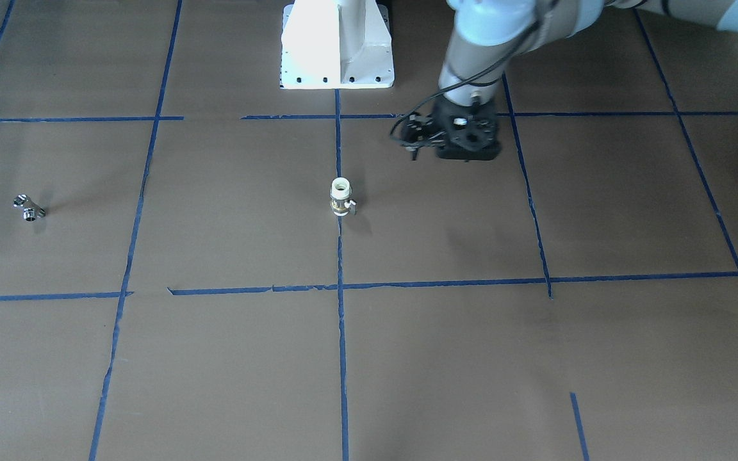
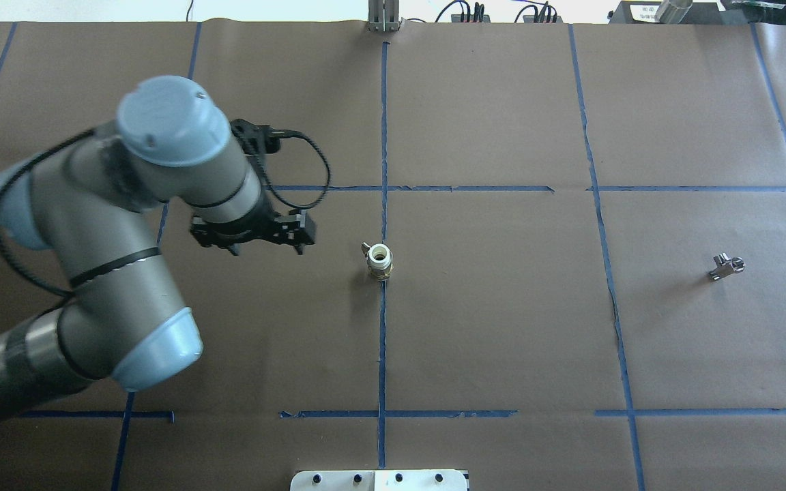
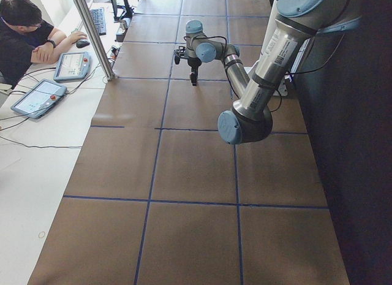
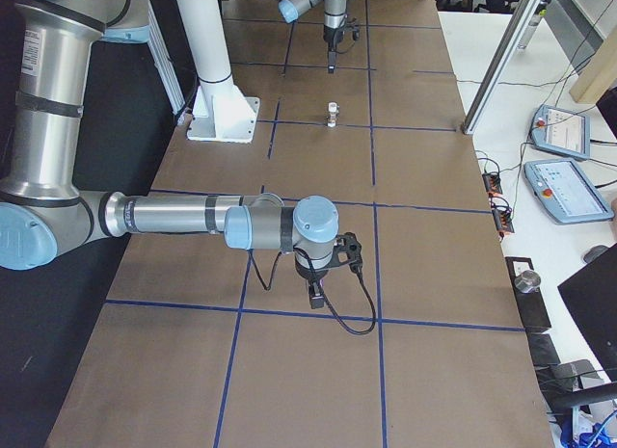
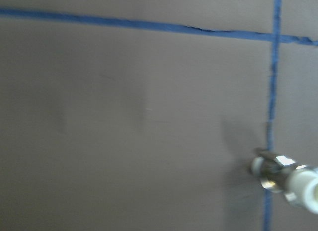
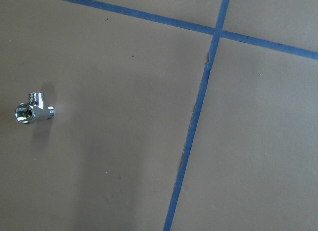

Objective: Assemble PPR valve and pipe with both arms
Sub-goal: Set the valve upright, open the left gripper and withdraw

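Next, my right gripper moves to grip the middle of the chrome T-shaped pipe (image 1: 31, 207) (image 6: 37, 110), at the spot where its short arms meet.
The PPR valve (image 1: 341, 197) stands upright on the centre tape line, white collar up, brass middle, tab to one side; it also shows in the overhead view (image 2: 379, 260), the right side view (image 4: 332, 113) and the left wrist view (image 5: 285, 176). The chrome T-shaped pipe (image 1: 28, 208) lies far off on the robot's right (image 2: 727, 264) and shows in the right wrist view (image 6: 32, 112). My left gripper (image 1: 465, 148) hangs above the table, left of the valve and apart from it (image 2: 251, 239); its fingers show in the overhead and front views. My right gripper (image 4: 315, 292) shows only in the side view.
The brown paper table (image 2: 502, 327) carries a grid of blue tape. The white pedestal base (image 1: 337, 45) stands at the robot's edge. An operator (image 3: 27, 34), pendants (image 3: 38, 96) and a metal post (image 3: 92, 34) are beyond the far edge.
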Robot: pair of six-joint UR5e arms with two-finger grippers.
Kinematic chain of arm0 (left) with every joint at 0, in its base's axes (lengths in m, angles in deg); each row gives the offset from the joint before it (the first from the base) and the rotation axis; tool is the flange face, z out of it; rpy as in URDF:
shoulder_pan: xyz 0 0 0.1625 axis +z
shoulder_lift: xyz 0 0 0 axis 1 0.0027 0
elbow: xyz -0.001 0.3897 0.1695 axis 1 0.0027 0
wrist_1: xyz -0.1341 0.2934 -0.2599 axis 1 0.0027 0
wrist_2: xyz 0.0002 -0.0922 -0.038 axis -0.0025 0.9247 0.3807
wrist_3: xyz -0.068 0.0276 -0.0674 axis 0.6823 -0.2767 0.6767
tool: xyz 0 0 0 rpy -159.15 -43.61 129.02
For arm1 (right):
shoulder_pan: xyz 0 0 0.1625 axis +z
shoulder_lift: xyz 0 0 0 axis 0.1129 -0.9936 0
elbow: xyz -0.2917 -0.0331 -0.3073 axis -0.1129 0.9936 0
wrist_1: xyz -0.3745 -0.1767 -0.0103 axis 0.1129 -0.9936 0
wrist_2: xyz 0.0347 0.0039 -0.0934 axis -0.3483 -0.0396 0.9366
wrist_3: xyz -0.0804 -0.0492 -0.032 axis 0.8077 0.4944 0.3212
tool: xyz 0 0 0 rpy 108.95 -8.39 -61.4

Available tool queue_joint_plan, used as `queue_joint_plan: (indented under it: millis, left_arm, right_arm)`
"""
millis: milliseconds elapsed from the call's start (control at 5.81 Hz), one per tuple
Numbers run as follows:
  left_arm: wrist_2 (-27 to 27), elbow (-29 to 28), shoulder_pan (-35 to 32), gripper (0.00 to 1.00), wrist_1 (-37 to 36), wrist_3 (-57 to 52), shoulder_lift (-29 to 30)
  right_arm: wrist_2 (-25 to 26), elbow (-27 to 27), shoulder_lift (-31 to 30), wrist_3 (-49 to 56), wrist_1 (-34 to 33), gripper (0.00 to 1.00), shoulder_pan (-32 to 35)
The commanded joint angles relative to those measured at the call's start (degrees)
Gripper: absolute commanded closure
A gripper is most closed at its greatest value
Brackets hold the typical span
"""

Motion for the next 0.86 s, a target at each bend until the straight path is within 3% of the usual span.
queue_joint_plan:
  millis: [0,172,344,517,689]
  left_arm:
    - [4.5,3.8,-14.2,0.00,0.2,-24.1,-15.6]
    - [11.7,-1.0,-26.2,0.00,-0.4,-42.9,-19.0]
    - [17.2,-9.8,-36.3,0.00,0.2,-56.2,-21.2]
    - [18.3,-16.2,-44.7,0.00,0.4,-60.5,-22.7]
    - [18.3,-18.2,-49.4,0.00,2.0,-68.8,-27.0]
  right_arm:
    - [0.0,-0.1,1.2,-0.8,0.5,0.00,-1.0]
    - [-0.6,-0.2,1.4,-2.7,0.7,0.00,-2.3]
    - [-1.0,-0.3,2.8,-5.1,0.7,0.00,-3.5]
    - [-0.9,-0.4,3.1,-11.3,5.4,0.00,-6.0]
    - [0.7,-0.3,3.1,-24.1,14.0,0.00,-11.6]
